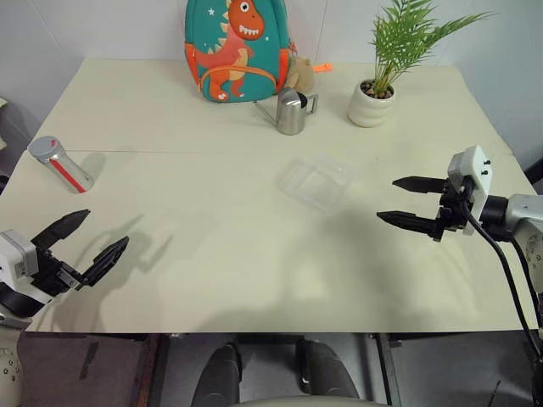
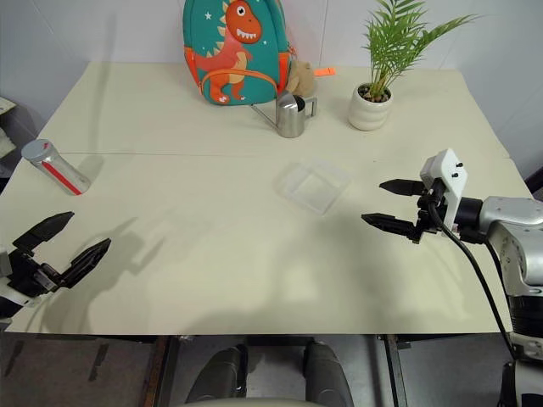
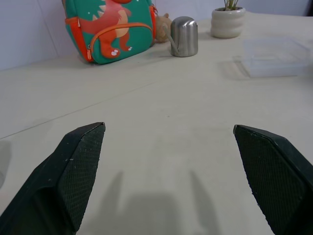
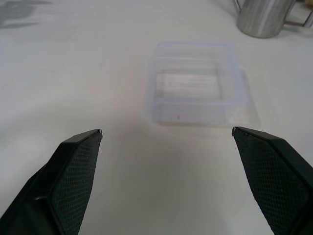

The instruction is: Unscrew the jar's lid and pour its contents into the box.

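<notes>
The jar's lid, which is grey, should stay free for unscrewing, so my left gripper will close on the upper body of the jar (image 1: 64, 166), just below that lid.
The jar (image 1: 61, 164), a silver-grey cylinder with a red stripe, stands upright at the table's far left with the grey lid (image 1: 42, 147) on top. Its contents are hidden inside. The box (image 1: 316, 181), a clear shallow tray, rests near the table's middle and looks empty in the right wrist view (image 4: 193, 83). My left gripper (image 1: 105, 227) hovers open over the front left corner, well in front of the jar and apart from it. My right gripper (image 1: 387, 198) is open to the right of the box, pointing at it, with nothing between its fingers.
A dinosaur backpack (image 1: 237, 47) stands at the back centre. A steel jug (image 1: 291, 112) sits just in front of it, and a potted plant (image 1: 373, 102) at the back right. The table's front edge (image 1: 280, 329) runs below both grippers.
</notes>
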You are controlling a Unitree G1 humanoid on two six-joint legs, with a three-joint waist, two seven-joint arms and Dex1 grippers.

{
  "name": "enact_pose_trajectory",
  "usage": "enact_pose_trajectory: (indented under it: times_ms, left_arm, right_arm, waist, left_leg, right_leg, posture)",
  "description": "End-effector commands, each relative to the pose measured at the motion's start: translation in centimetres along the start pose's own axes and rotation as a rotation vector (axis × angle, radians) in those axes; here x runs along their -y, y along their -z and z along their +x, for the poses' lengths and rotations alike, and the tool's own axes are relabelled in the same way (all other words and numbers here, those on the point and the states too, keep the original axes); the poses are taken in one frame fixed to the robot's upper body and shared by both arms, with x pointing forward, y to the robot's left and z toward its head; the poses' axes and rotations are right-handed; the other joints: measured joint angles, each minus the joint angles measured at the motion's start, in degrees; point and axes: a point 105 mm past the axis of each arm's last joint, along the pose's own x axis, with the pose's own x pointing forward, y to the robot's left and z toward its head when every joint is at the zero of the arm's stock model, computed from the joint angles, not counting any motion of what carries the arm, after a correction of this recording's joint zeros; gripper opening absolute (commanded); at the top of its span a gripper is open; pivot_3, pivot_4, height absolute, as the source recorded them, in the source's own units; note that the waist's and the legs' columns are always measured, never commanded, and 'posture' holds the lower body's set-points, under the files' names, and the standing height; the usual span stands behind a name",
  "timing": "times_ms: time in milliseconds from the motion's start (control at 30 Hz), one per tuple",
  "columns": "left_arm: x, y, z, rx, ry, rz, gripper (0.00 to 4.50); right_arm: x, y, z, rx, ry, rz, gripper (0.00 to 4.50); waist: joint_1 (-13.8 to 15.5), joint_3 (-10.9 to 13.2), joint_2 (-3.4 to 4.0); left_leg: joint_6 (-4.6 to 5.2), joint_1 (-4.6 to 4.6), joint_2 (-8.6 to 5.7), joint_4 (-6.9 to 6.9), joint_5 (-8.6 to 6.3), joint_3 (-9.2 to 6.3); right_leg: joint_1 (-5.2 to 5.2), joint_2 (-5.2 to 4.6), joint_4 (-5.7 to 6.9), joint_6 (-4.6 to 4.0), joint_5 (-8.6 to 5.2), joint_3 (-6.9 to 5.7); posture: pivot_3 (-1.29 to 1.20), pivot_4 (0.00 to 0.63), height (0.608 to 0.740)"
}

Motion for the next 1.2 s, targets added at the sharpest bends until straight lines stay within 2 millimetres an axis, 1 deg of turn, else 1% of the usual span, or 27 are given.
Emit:
enact_pose_trajectory:
  times_ms: [33, 233, 300, 400, 533, 667, 800, 900, 1033, 1200]
  left_arm:
    - [-0.5, -1.2, 0.2, 0.023, 0.001, 0.051, 4.49]
    - [-0.9, -1.3, 0.1, 0.028, -0.036, 0.063, 4.49]
    - [-1.3, -1.5, 0.2, 0.031, -0.059, 0.074, 4.49]
    - [-2.1, -1.7, 0.4, 0.039, -0.116, 0.095, 4.49]
    - [-3.7, -1.9, 0.5, 0.051, -0.252, 0.125, 4.49]
    - [-4.5, -1.6, 1.0, 0.051, -0.386, 0.137, 4.49]
    - [-5.8, -1.2, 1.5, 0.067, -0.578, 0.108, 4.49]
    - [-6.7, -0.2, 1.8, 0.028, -0.71, 0.076, 4.49]
    - [-7.5, 1.0, 2.9, -0.012, -0.799, 0.054, 4.49]
    - [-10.2, 2.5, 3.9, -0.047, -0.945, 0.011, 4.49]
  right_arm:
    - [0.3, -2.1, -0.6, 0.056, 0.027, -0.058, 4.5]
    - [-0.5, -2.3, 0.1, 0.077, 0.01, -0.056, 4.5]
    - [-0.7, -2.6, 0.4, 0.088, 0.006, -0.056, 4.5]
    - [-1.6, -2.8, 1.0, 0.089, -0.037, -0.05, 4.5]
    - [-2.4, -3.1, 2.1, 0.104, -0.077, -0.041, 4.5]
    - [-3.1, -4.0, 2.9, 0.144, -0.134, -0.054, 4.5]
    - [-3.0, -4.5, 3.6, 0.164, -0.153, -0.064, 4.5]
    - [-2.7, -4.6, 4.2, 0.169, -0.164, -0.073, 4.5]
    - [-2.8, -4.8, 5.1, 0.179, -0.196, -0.082, 4.5]
    - [-2.9, -5.1, 6.1, 0.208, -0.224, -0.09, 4.5]
  waist:
    - [0.0, 0.0, 0.0]
    - [0.0, 0.0, 0.0]
    - [0.0, 0.0, 0.0]
    - [0.0, 0.0, 0.0]
    - [0.1, 0.0, 0.0]
    - [0.0, 0.0, -0.01]
    - [0.2, 0.0, -0.03]
    - [0.2, -0.1, -0.09]
    - [0.3, -0.1, -0.09]
    - [0.7, -0.1, -0.1]
  left_leg:
    - [0.0, 0.0, 0.0, 0.0, 0.0, 0.0]
    - [0.0, 0.0, -0.01, 0.0, 0.0, 0.02]
    - [0.0, 0.01, 0.01, 0.0, -0.01, 0.03]
    - [0.0, 0.02, 0.02, 0.01, -0.01, 0.03]
    - [0.0, 0.02, 0.01, 0.04, -0.01, 0.03]
    - [0.0, 0.02, 0.01, 0.05, -0.01, 0.05]
    - [0.0, 0.02, -0.01, 0.06, -0.01, 0.06]
    - [-0.01, 0.02, -0.01, 0.1, 0.0, 0.06]
    - [-0.01, 0.02, -0.03, 0.12, 0.0, 0.06]
    - [-0.03, 0.04, -0.02, 0.15, 0.01, 0.05]
  right_leg:
    - [0.0, 0.0, 0.0, 0.0, 0.0, 0.0]
    - [0.0, 0.0, -0.01, 0.02, 0.01, 0.02]
    - [0.0, 0.01, 0.0, 0.04, 0.02, 0.04]
    - [0.0, 0.03, 0.01, 0.1, 0.06, 0.05]
    - [0.0, 0.03, 0.02, 0.15, 0.1, 0.07]
    - [0.0, 0.04, 0.02, 0.3, 0.19, 0.1]
    - [-0.01, 0.04, 0.05, 0.36, 0.22, 0.11]
    - [0.0, 0.06, 0.06, 0.4, 0.24, 0.11]
    - [0.0, 0.07, 0.09, 0.43, 0.26, 0.12]
    - [-0.03, 0.12, 0.18, 0.44, 0.26, 0.12]
  posture:
    - [0.0, 0.15, 0.74]
    - [0.0, 0.15, 0.74]
    - [0.0, 0.15, 0.74]
    - [0.0, 0.15, 0.74]
    - [0.0, 0.15, 0.74]
    - [0.0, 0.15, 0.74]
    - [0.0, 0.15, 0.74]
    - [0.0, 0.15, 0.74]
    - [0.0, 0.15, 0.74]
    - [0.0, 0.15, 0.74]
